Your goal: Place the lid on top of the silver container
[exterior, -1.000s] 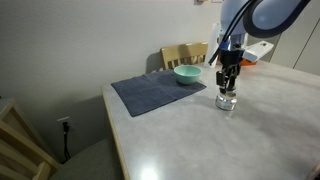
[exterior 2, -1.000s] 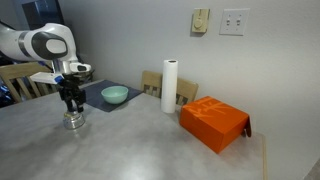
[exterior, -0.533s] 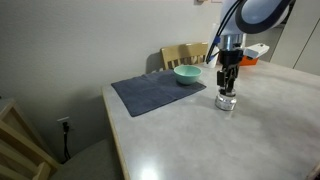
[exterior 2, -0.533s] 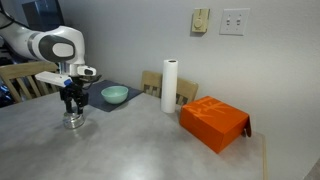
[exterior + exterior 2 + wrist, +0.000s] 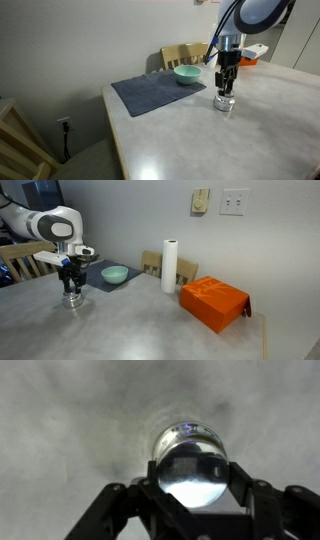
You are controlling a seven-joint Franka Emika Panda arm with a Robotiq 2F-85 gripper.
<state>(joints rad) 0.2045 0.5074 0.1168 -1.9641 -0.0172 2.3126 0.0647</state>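
Observation:
The robot's gripper will release the lid flat on the rim of the silver container (image 5: 225,95) (image 5: 191,460), which stands in front of the teal bowl.
My gripper (image 5: 193,482) is shut on the lid (image 5: 192,472), a small round shiny disc held flat between the two fingers. Right under it stands the silver container (image 5: 186,430), and only the far rim shows past the lid. In both exterior views the gripper (image 5: 226,87) (image 5: 70,284) points straight down just over the small metal pot (image 5: 226,103) (image 5: 72,301) on the grey table. I cannot tell whether the lid touches the rim.
A teal bowl (image 5: 187,74) (image 5: 115,275) sits on a dark grey mat (image 5: 148,93) behind the pot. An orange box (image 5: 214,302) and a paper towel roll (image 5: 170,266) stand further along the table. A wooden chair (image 5: 185,54) is at the far edge.
The arm's upper joints have shifted a little since one second ago. The gripper has stayed over the pot, still shut on the lid.

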